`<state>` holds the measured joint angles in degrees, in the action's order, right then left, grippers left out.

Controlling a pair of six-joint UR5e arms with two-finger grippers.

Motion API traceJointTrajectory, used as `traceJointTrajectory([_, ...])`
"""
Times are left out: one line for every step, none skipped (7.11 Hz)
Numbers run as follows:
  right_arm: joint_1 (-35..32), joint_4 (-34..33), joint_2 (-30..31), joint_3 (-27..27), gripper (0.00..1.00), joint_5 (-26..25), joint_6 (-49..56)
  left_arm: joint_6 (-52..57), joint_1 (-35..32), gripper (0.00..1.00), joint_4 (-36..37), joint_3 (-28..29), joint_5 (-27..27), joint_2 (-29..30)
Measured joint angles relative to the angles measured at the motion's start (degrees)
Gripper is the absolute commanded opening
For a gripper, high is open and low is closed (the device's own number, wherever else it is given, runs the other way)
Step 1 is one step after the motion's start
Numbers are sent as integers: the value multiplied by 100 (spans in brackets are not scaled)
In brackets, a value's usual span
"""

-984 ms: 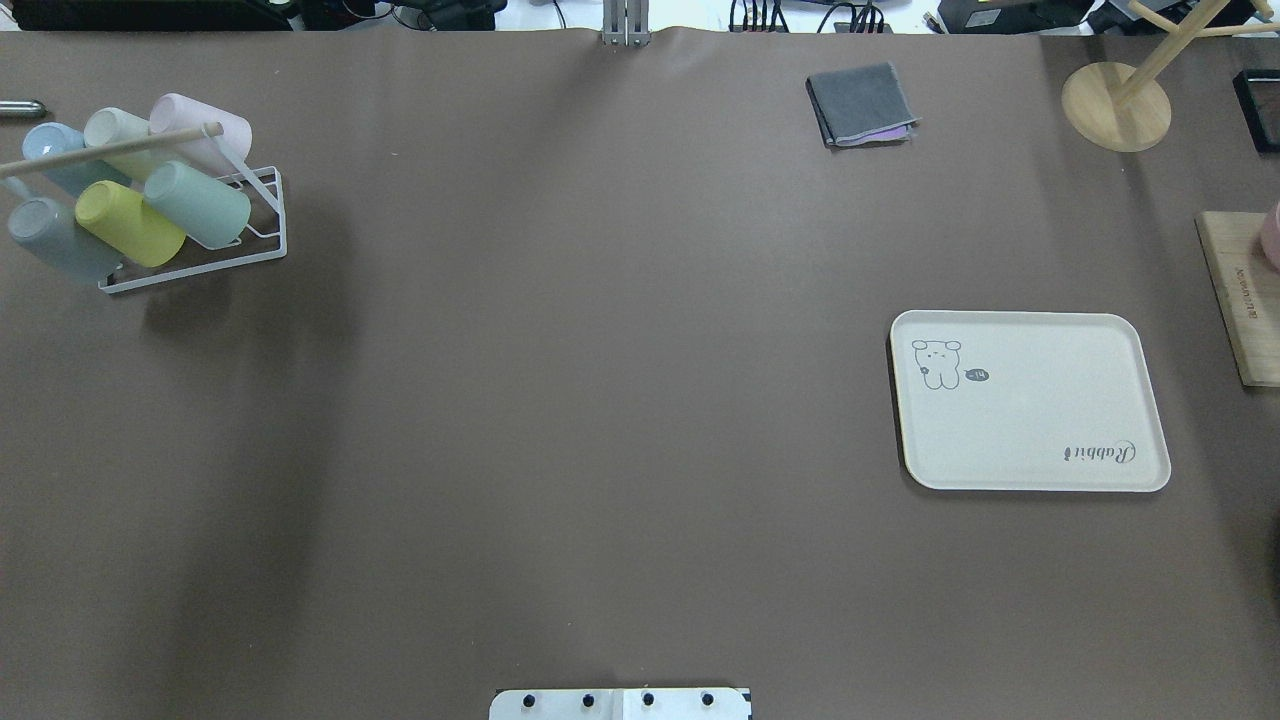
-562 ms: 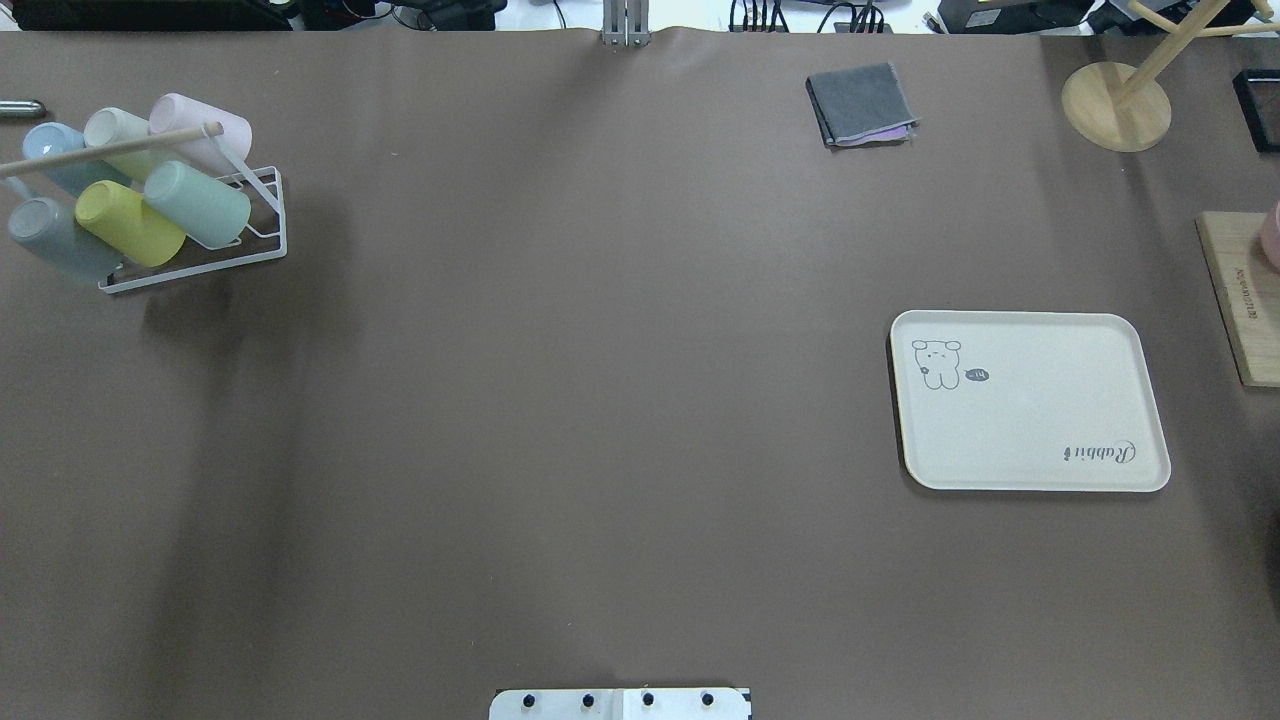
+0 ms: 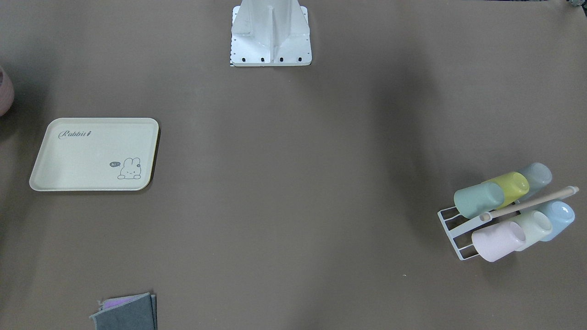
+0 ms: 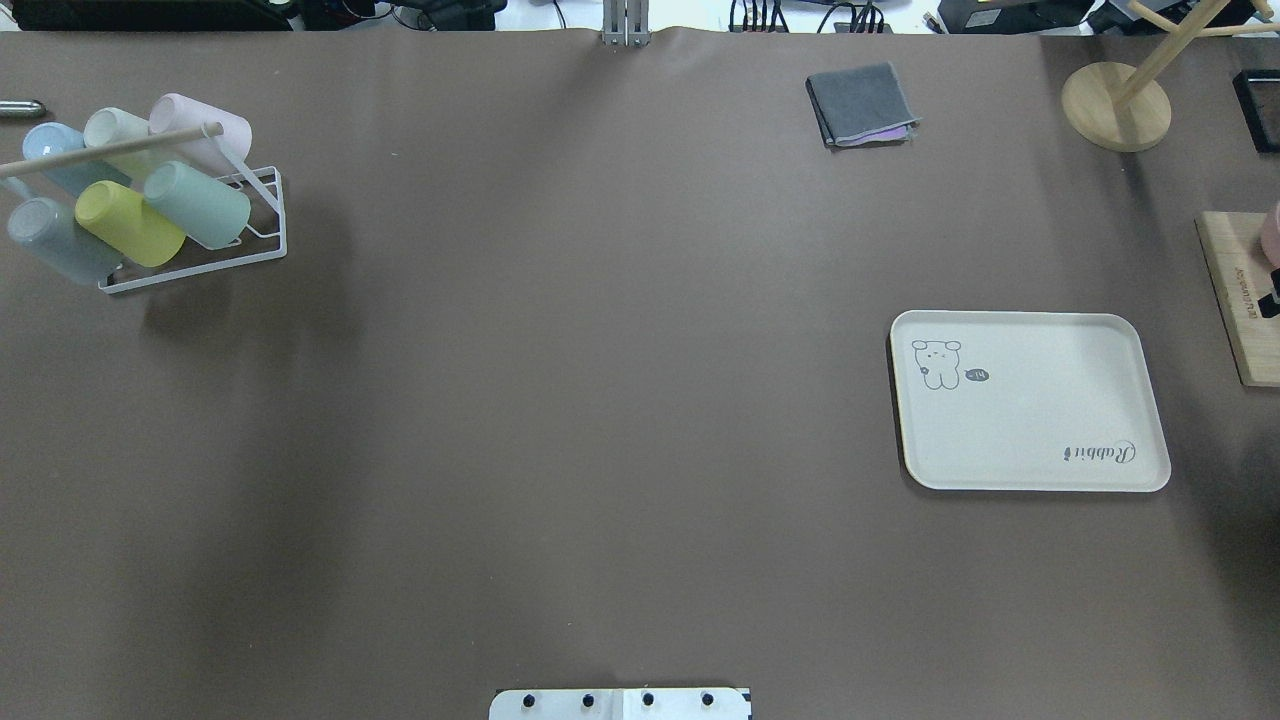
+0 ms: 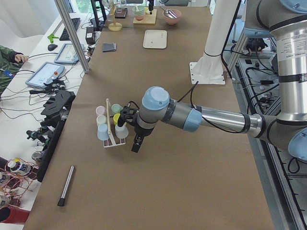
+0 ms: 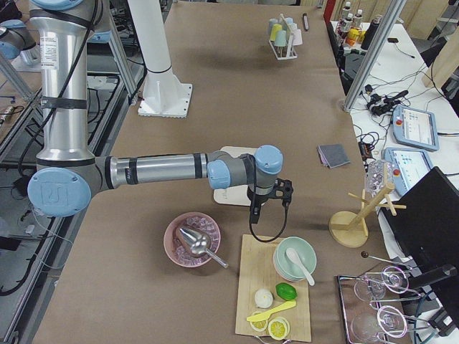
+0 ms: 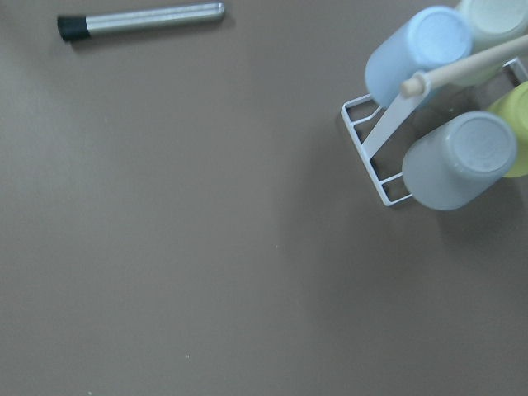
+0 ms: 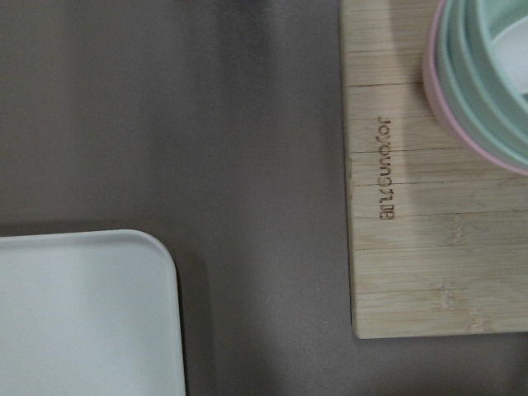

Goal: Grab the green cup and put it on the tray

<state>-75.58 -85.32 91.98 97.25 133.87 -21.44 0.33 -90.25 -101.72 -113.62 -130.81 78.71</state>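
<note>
The robot's right gripper needs to close on the middle of the cream tray's short edge (image 3: 41, 151) (image 8: 181, 351), the one that faces the wooden board with the stacked bowls.
The green cup (image 4: 197, 205) lies tilted on a white wire rack (image 4: 262, 235) at the table's far left, next to a yellow-green cup (image 4: 128, 222); the same green cup (image 3: 478, 200) shows in the front view. The cream tray (image 4: 1030, 400) lies bare at the right, and one corner of the tray (image 8: 82, 313) shows at the lower left of the right wrist view. My left gripper (image 5: 135, 146) hangs just beside the rack, and I cannot tell its state. My right gripper (image 6: 253, 216) hovers between tray and wooden board, state unclear; a dark tip (image 4: 1270, 300) shows at the overhead edge.
Grey, blue, pale and pink cups share the rack. A metal muddler with a black end (image 7: 140, 20) lies left of it. A folded grey cloth (image 4: 862, 103) and a wooden stand (image 4: 1116, 105) sit at the far side. A wooden board (image 8: 412, 206) with stacked bowls (image 8: 487, 74) lies right of the tray.
A small dark part has come into the overhead view at the right edge, over the wooden board. Cups, rack and tray have not moved.
</note>
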Motion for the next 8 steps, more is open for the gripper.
traceJointTrajectory([254,21,-42,-11,100,-62,-101,122,391,98,-2,-299,403,14])
traceJointTrajectory([546,140,-61,-54,100,-94,-420,185,846,98,5,-576,854,32])
traceJointTrajectory([864,454,-76,-185,100,-130,-856,207,1233,99,16,-823,1302,51])
traceJointTrajectory([1101,846,-93,-407,100,-178,-1137,228,1617,98,24,-1037,1806,80])
traceJointTrajectory([1274,1098,-106,-577,100,-223,-1252,306,2053,98,70,-1226,2378,125])
traceJointTrajectory([1419,1197,-124,-644,97,-260,-1312,499,2392,99,252,-1347,2835,272])
traceJointTrajectory([1511,1231,-148,-668,85,-289,-1365,845,2650,98,675,-1414,3185,634])
traceJointTrajectory([1564,1241,-158,-671,69,-297,-1387,1287,2905,99,1329,-1449,3523,1147])
